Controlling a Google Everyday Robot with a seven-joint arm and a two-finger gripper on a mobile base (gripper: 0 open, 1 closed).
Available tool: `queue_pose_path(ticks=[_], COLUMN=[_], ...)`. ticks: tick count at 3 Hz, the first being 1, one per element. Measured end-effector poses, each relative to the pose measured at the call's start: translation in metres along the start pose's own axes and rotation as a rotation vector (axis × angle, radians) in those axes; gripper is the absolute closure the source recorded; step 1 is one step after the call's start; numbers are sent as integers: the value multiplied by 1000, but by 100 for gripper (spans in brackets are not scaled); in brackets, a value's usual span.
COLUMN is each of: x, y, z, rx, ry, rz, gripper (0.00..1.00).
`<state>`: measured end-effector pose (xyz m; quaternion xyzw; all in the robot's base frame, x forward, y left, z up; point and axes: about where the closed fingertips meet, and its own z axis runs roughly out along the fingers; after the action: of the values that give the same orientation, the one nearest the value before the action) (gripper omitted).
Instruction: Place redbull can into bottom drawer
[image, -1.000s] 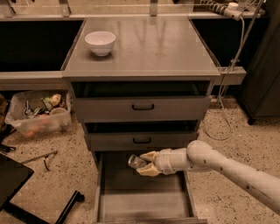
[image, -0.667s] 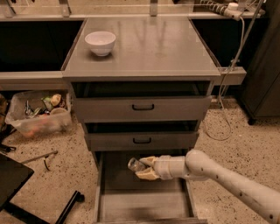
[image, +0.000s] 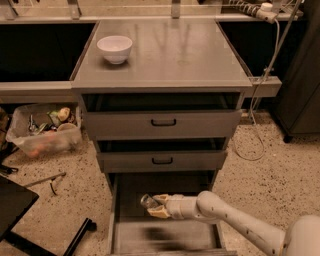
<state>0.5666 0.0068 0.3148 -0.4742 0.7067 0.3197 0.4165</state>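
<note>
Next, I let go of the redbull can, now held above the drawer floor, on the middle of the bottom drawer's inside (image: 164, 226), about halfway between the drawer's sides.
The bottom drawer (image: 165, 235) is pulled out below the grey cabinet, a long flat grey tray with low side walls. My gripper (image: 154, 206) reaches in from the lower right and hangs over the drawer's rear half. Its yellowish fingers (image: 160, 212) are shut on the redbull can (image: 148, 201), a small shiny silver can held roughly sideways with its end pointing left. The can is above the drawer floor, and a dark shadow lies below it. Part of the can is hidden by the fingers.
Two shallower grey drawers with black loop handles (image: 163, 122) sit above. A white bowl (image: 115, 48) stands on the cabinet top. A clear bin of clutter (image: 45, 130) is on the floor at left, a black chair base (image: 30, 220) at lower left, and cables (image: 260, 115) at right.
My arm has moved a little left and down over the open bottom drawer, with the can still in the gripper.
</note>
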Motion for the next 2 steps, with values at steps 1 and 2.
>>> queue_pose_path(ticks=[1, 2], x=[51, 92], y=[2, 2], z=[21, 18], rx=[0, 9], ry=[62, 158], rz=[42, 56], gripper=[100, 100])
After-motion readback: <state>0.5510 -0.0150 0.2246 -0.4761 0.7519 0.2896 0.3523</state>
